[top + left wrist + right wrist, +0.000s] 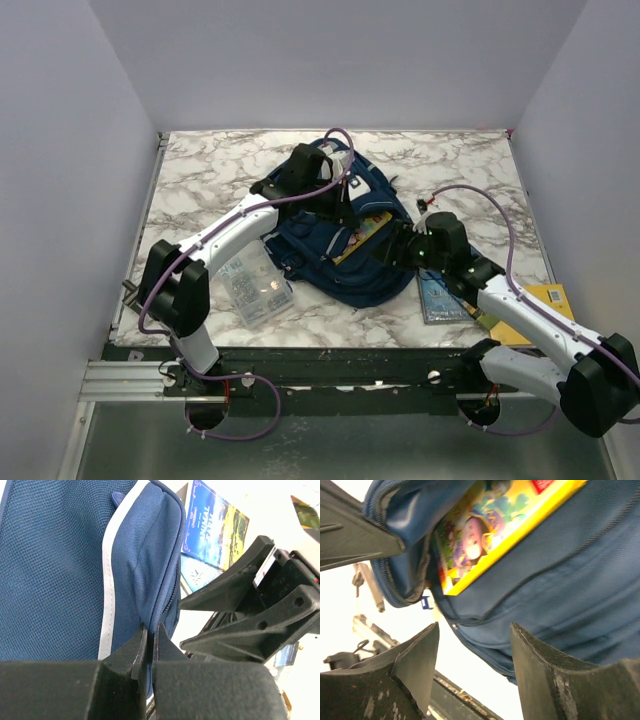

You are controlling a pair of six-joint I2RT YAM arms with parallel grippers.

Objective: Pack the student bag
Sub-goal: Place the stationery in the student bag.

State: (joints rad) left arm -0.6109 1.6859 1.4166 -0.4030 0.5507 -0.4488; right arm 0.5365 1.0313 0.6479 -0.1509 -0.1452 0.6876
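Observation:
My right gripper is to head next to the zipper pull (pixel 332 271) (pixel 454 626) by the near-side edge of the student bag's opening, and it should close on it there.
The student bag (pixel 330 255), navy blue, lies in the middle of the marble table with its main opening held agape. A yellow picture book (pixel 362 232) pokes out of that opening. My left gripper (pixel 335 207) is shut on the bag's fabric edge by the zipper; in the left wrist view the jaws (pixel 150 632) pinch the blue cloth of the bag (pixel 60 570). My right gripper (pixel 402 247) stands open over the right part of the bag. In the right wrist view its fingers (pixel 475 637) straddle empty air below the bag (pixel 570 590) and the book (pixel 485 535).
A small clear plastic box (pixel 256 284) lies left of the bag near the front edge. A blue book (pixel 438 296) and a yellow one (pixel 548 300) lie under the right arm. Grey walls enclose the table on three sides.

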